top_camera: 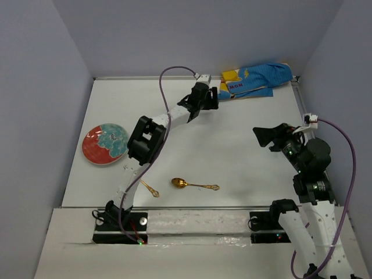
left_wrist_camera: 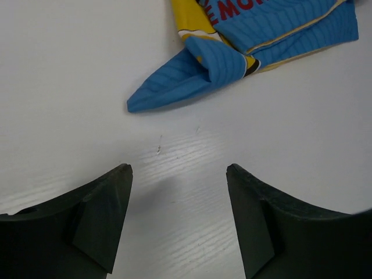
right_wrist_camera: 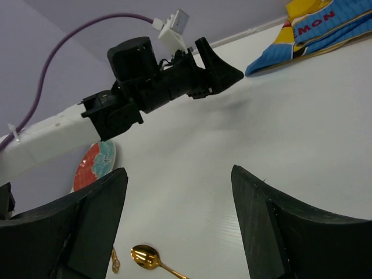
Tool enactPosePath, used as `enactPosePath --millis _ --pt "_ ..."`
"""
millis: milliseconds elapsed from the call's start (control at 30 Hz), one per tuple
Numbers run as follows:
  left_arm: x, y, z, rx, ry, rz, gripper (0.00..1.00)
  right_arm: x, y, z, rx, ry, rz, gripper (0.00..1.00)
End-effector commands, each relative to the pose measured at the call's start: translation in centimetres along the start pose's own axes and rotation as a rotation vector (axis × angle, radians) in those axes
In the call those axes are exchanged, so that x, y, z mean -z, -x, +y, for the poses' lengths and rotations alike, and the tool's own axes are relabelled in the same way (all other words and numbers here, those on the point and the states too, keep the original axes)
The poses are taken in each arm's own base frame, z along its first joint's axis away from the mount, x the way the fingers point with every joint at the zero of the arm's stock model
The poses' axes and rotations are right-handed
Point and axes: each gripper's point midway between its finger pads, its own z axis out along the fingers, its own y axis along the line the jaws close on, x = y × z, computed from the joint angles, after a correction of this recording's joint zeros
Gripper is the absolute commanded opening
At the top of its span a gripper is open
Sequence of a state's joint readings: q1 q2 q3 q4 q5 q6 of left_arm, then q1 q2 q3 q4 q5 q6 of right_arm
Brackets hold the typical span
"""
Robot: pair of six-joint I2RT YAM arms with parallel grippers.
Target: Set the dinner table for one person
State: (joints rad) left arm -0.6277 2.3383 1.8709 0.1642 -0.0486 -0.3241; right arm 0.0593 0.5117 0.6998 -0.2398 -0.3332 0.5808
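The robot's left gripper should close on the pointed blue corner [top_camera: 221, 96] [left_wrist_camera: 172, 87] of the cloth placemat, the one that sticks out next to the red letters.
The dinner table [top_camera: 232, 151] is a white tabletop. A crumpled blue and yellow cloth placemat [top_camera: 254, 80] lies at its far right; it also shows in the left wrist view [left_wrist_camera: 232, 52] and the right wrist view [right_wrist_camera: 314, 29]. My left gripper [top_camera: 213, 97] is open and empty just left of the cloth's corner; in its own view [left_wrist_camera: 179, 174] bare table lies between the fingers. A red and teal plate [top_camera: 105, 143] sits at the left. A gold spoon [top_camera: 192, 185] lies near the front. My right gripper [top_camera: 263, 135] is open and empty at the right, above the table [right_wrist_camera: 179, 174].
A second gold utensil [top_camera: 149, 188] lies partly under the left arm near the front edge. Grey walls close the table on three sides. A metal strip [top_camera: 203, 207] runs along the near edge.
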Motion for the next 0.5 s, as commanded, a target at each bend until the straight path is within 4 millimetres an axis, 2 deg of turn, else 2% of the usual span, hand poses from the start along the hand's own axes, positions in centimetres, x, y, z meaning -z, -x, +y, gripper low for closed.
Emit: enactPosePath --millis 0,33,100,167,333,467 --pt "-1.0 3.6 -0.7 0.415 -0.050 -0.075 0.80 -0.4 0.6 0.6 0.020 0.044 -0.036 0.78" --pt "-1.1 3.2 -0.6 0.458 -0.044 -0.067 0.82 -0.5 0.5 0.5 0.019 0.042 -0.034 0.78" --pt "-1.5 4.6 -1.0 0.608 -0.068 -0.136 0.91 -0.6 0.1 0.2 0.018 0.038 -0.022 0.78" --pt "-1.8 4.5 -0.8 0.756 -0.070 -0.154 0.95 -0.7 -0.2 0.0 0.020 0.033 -0.017 0.77" --pt "-3.1 4.7 -0.6 0.986 -0.089 -0.197 0.95 -1.1 -0.5 -0.7 0.024 0.017 -0.005 0.77" --pt "-5.0 3.7 -0.6 1.113 -0.096 -0.179 0.91 -1.4 -0.6 -1.1 0.037 0.001 -0.001 0.77"
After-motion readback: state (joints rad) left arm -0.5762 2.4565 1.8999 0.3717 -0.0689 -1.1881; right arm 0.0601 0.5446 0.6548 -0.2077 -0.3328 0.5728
